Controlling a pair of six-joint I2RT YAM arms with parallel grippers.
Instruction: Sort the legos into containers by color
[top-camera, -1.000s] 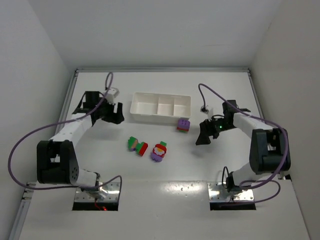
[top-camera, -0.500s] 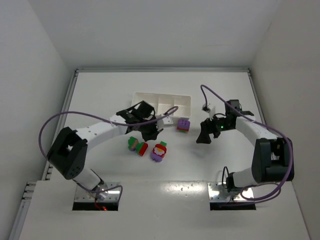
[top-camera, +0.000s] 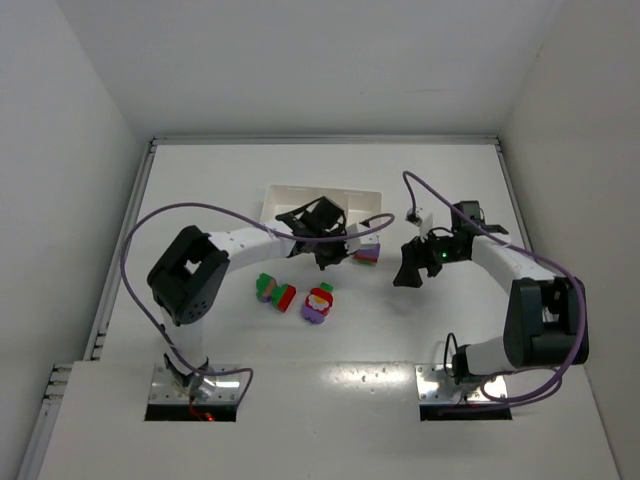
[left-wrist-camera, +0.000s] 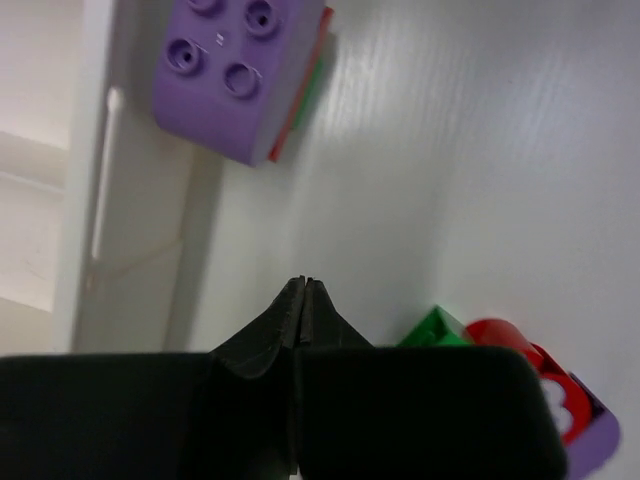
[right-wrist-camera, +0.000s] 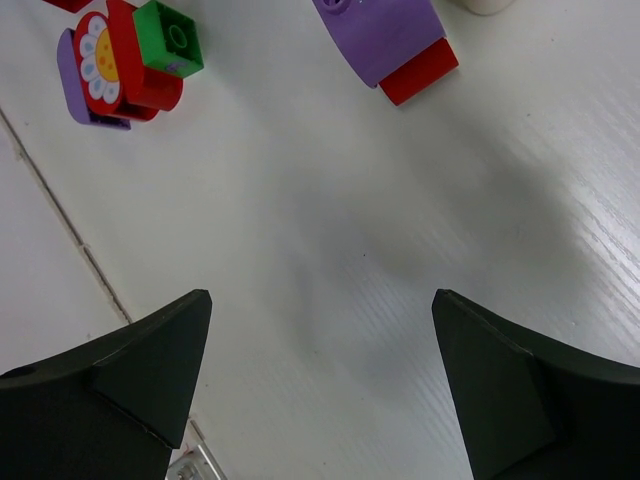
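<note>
The purple block (top-camera: 369, 251) (right-wrist-camera: 383, 38) of the lego clump is beside the white tray's front corner. My right gripper needs to go to it next and close there.
The white tray (top-camera: 283, 193) with its three containers lies at the back centre, and my left arm partly covers it. My left gripper (top-camera: 326, 263) is shut on nothing, just in front of the tray's right half. In the left wrist view its closed tips (left-wrist-camera: 303, 285) hang over bare table, between the tray wall (left-wrist-camera: 130, 200) and the red flower-faced clump (left-wrist-camera: 238, 75). That clump (top-camera: 367, 253) sits by the tray's right front corner. Two more clumps lie nearer: green-pink-red (top-camera: 274, 291) and red-purple-green (top-camera: 319, 303). My right gripper (top-camera: 405, 275) stands open over bare table (right-wrist-camera: 320, 300).
The right wrist view shows the purple-and-red clump (right-wrist-camera: 385, 35) and the flower-faced red, green and purple clump (right-wrist-camera: 125, 60) ahead of the open fingers (right-wrist-camera: 150, 370). White walls close in the table on three sides. Purple cables loop above both arms.
My left arm swung from the tray's left side across to its right front, and its gripper went from open to shut. The right arm barely moved.
</note>
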